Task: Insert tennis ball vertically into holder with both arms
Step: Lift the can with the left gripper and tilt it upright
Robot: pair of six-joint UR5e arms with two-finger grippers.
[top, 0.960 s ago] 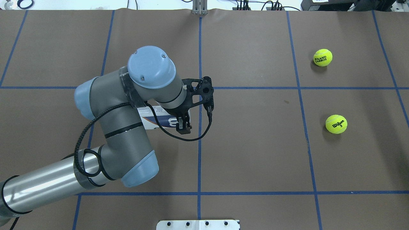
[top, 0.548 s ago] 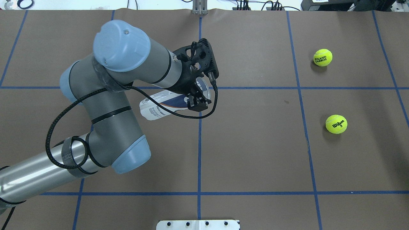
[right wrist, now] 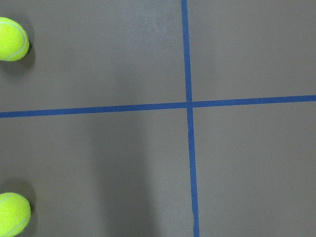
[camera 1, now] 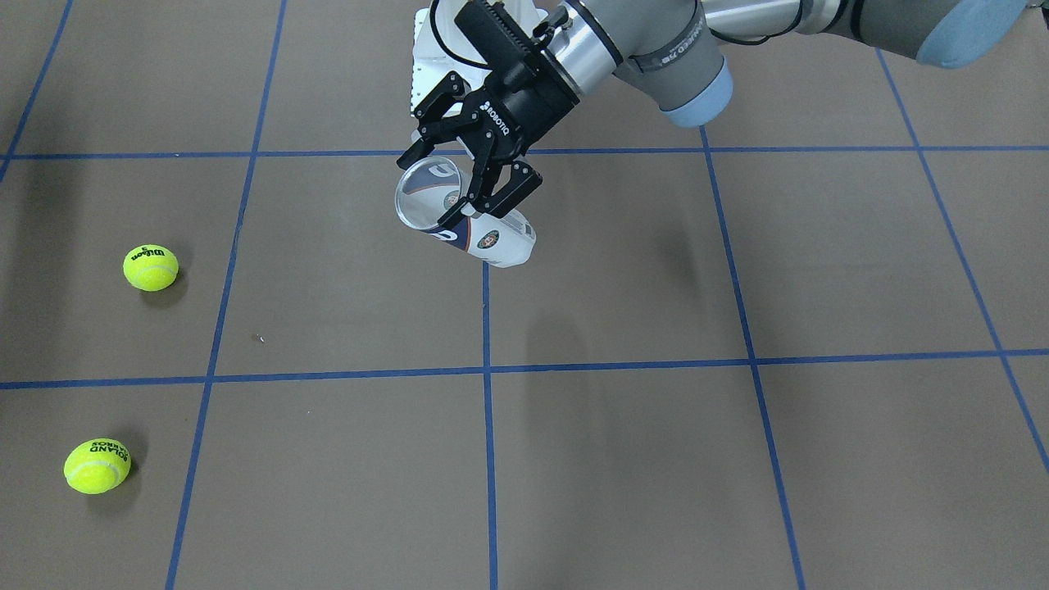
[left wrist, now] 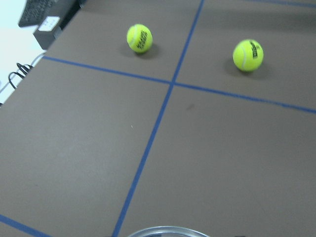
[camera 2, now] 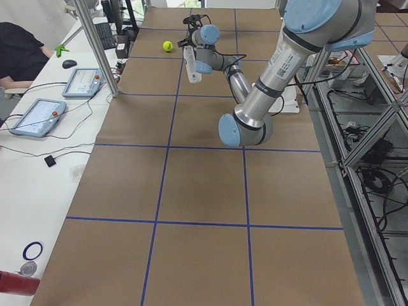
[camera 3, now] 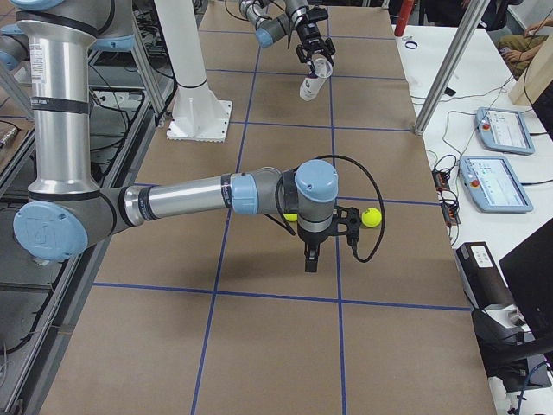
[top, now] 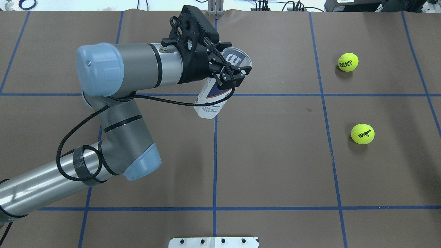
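Observation:
Next, I let go of the holder with my left gripper, upright on the brown table [camera 1: 531,306] near the middle blue tape crossing, toward the base plate.
My left gripper [top: 231,73] is shut on the holder [top: 209,103], a clear can with a white and navy label. It grips near the open mouth and holds the can tilted above the table, mouth up and toward the right. The front view shows the same grip [camera 1: 465,195] on the holder [camera 1: 496,239]. Its rim [left wrist: 168,231] edges the left wrist view. Two yellow tennis balls lie at the right: the Roland Garros ball [top: 348,62] and the Wilson ball [top: 362,133]. My right gripper [camera 3: 309,258] hangs over the table near the balls; I cannot tell whether it is open or shut.
A white base plate [top: 213,242] sits at the near table edge. Blue tape lines [top: 215,155] grid the brown table. Both balls show in the left wrist view [left wrist: 139,38] and at the left edge of the right wrist view [right wrist: 12,38].
The left arm has lifted the holder off the table and swung it away toward the far side. The holder has turned from lying flat to tilted with its mouth upward.

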